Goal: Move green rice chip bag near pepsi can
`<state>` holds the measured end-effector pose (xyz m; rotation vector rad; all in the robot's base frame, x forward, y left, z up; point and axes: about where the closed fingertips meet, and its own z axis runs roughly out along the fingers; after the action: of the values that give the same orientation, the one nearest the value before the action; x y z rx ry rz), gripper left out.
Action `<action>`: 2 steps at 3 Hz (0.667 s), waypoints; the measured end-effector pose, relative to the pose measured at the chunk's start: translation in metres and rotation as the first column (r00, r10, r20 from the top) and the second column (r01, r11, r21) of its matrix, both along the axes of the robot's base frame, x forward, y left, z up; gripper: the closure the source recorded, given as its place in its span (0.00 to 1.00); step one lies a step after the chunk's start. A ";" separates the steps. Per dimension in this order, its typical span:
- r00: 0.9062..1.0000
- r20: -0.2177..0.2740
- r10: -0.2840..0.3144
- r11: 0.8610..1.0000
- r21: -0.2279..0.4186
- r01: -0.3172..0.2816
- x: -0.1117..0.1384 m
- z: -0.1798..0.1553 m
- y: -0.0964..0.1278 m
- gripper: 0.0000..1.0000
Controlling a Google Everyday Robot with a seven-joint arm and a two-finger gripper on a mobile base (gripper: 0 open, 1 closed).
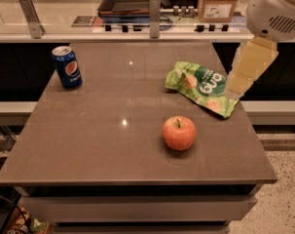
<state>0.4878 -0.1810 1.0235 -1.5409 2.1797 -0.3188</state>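
Observation:
The green rice chip bag should be gripped at the middle (204, 86), between the bag's two ends, once my gripper gets there.
The green rice chip bag (201, 87) lies flat on the right side of the brown table (103, 145), near its right edge. The pepsi can (67, 67) stands upright at the table's far left, well apart from the bag. My gripper (239, 84) hangs from the white arm housing (276, 9) at the upper right. Its pale tan tip is just above the bag's right end and holds nothing.
A red apple (179, 132) sits in front of the bag, toward the table's near right. Behind the table runs a counter with a dark tray (130, 1), a cardboard box (219, 1) and metal posts (155, 16).

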 end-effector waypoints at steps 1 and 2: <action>0.999 -0.025 -0.028 0.999 0.027 0.029 0.035 -0.021 -0.001 0.00; 0.998 -0.047 -0.043 0.998 0.046 0.045 0.057 -0.037 -0.003 0.00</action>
<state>0.5451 -0.1838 0.9867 -1.4904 2.2429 -0.2466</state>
